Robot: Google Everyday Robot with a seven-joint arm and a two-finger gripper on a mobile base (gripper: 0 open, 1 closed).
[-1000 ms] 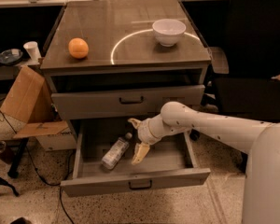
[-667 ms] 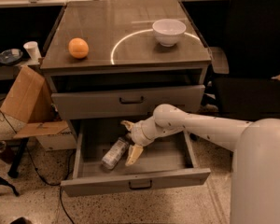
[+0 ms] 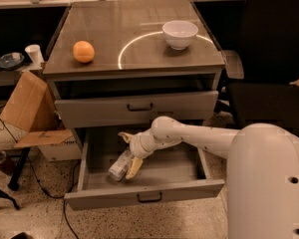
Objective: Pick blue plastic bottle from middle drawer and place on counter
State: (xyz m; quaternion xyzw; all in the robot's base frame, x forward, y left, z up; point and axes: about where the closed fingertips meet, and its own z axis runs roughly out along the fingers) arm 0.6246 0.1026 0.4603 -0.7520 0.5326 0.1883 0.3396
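Note:
The middle of the plastic bottle (image 3: pixel 120 164) in the drawer is the next place for my gripper to go to and close.
The plastic bottle (image 3: pixel 119 166), clear and pale, lies tilted on the floor of the pulled-out middle drawer (image 3: pixel 144 196), towards its left side. My gripper (image 3: pixel 129 152) is down inside that drawer, right over the bottle's upper end. Its two yellowish fingers are spread open: one points up and to the left (image 3: pixel 124 136), the other lies along the bottle's right side (image 3: pixel 134 168). I cannot tell whether it touches the bottle. The counter (image 3: pixel 134 49) above has a white ring on it.
An orange (image 3: pixel 83 51) and a white bowl (image 3: pixel 180 34) sit on the counter. The drawer above (image 3: pixel 139 108) is slightly open. A cardboard box (image 3: pixel 27 103) stands to the left and a black chair (image 3: pixel 274 59) to the right. My white arm (image 3: pixel 209 138) reaches in from the right.
The gripper has moved left inside the drawer, from beside the bottle to right over it. The bottle has not visibly moved.

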